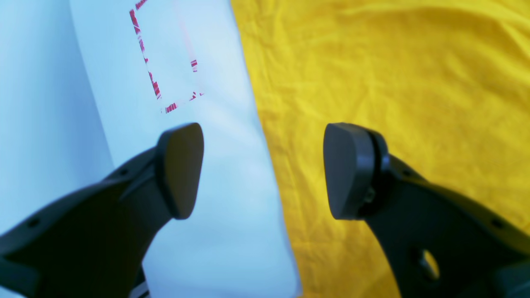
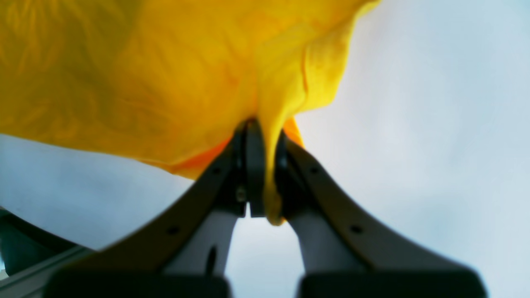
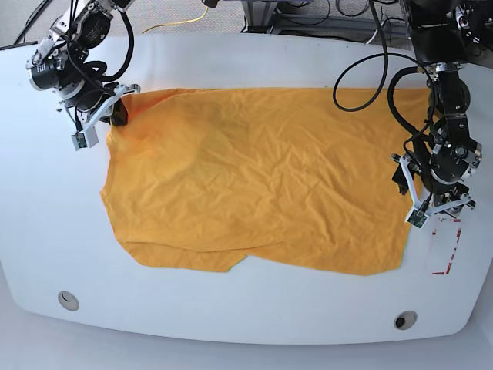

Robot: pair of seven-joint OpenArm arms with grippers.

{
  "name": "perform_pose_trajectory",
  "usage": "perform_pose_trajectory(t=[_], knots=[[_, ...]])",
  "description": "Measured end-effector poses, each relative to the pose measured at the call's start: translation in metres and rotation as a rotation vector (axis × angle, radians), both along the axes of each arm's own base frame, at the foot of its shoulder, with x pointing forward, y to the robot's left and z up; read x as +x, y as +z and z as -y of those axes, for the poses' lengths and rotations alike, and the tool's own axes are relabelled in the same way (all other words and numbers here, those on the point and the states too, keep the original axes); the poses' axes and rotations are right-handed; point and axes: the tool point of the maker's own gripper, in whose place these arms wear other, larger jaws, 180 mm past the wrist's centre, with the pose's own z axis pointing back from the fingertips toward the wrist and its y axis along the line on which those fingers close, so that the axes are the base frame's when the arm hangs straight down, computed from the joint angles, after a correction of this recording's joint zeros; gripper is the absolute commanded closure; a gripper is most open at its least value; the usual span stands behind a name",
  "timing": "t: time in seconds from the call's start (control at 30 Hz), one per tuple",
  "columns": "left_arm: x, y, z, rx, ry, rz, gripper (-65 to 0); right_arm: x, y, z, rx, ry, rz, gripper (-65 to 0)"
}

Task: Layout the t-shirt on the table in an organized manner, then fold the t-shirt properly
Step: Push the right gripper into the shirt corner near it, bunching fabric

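Observation:
The t-shirt's corner, now held well above the table, will be let go by my right gripper on the shirt's body (image 3: 183, 203), behind the long crease near the shirt's front edge.
The orange-yellow t-shirt (image 3: 254, 177) lies spread and wrinkled across the middle of the white table (image 3: 231, 62). In the base view my right gripper (image 3: 118, 110) is at the shirt's far left corner. The right wrist view shows this gripper (image 2: 265, 128) shut on a bunched fold of the t-shirt (image 2: 124, 74), holding that fold well above the table (image 2: 434, 124). My left gripper (image 3: 414, 202) is at the shirt's right edge. In the left wrist view it (image 1: 265, 169) stands open, one finger over the bare table (image 1: 232, 231), the other over the t-shirt (image 1: 393, 82), holding nothing.
A red-tape outline (image 3: 447, 262) is marked on the table just right of the shirt's near right corner, also seen as red tape (image 1: 155, 87) beyond the left gripper. Two round grommets (image 3: 68, 301) (image 3: 404, 319) sit near the front edge. Cables hang at the back.

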Motion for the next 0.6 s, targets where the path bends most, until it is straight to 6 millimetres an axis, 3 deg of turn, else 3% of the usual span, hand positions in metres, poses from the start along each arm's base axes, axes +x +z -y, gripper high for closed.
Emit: perform_pose_trajectory(t=[0.13, 0.3, 0.47, 0.6], knots=[[-0.003, -0.004, 0.001, 0.001, -0.002, -0.013, -42.8, 0.017, 0.008, -0.026, 0.042, 0.094, 0.038, 0.0], [-0.002, -0.003, 0.000, 0.002, -0.001, -0.010, -42.8, 0.052, 0.034, -0.060, 0.095, 0.195, 0.154, 0.0], [-0.003, -0.003, -0.002, 0.008, 0.000, -0.013, -42.8, 0.075, 0.050, -0.074, 0.105, 0.243, 0.208, -0.2], [-0.004, -0.001, -0.006, 0.021, 0.001, -0.013, -42.8, 0.090, 0.044, -0.076, 0.139, 0.239, 0.190, -0.5]])
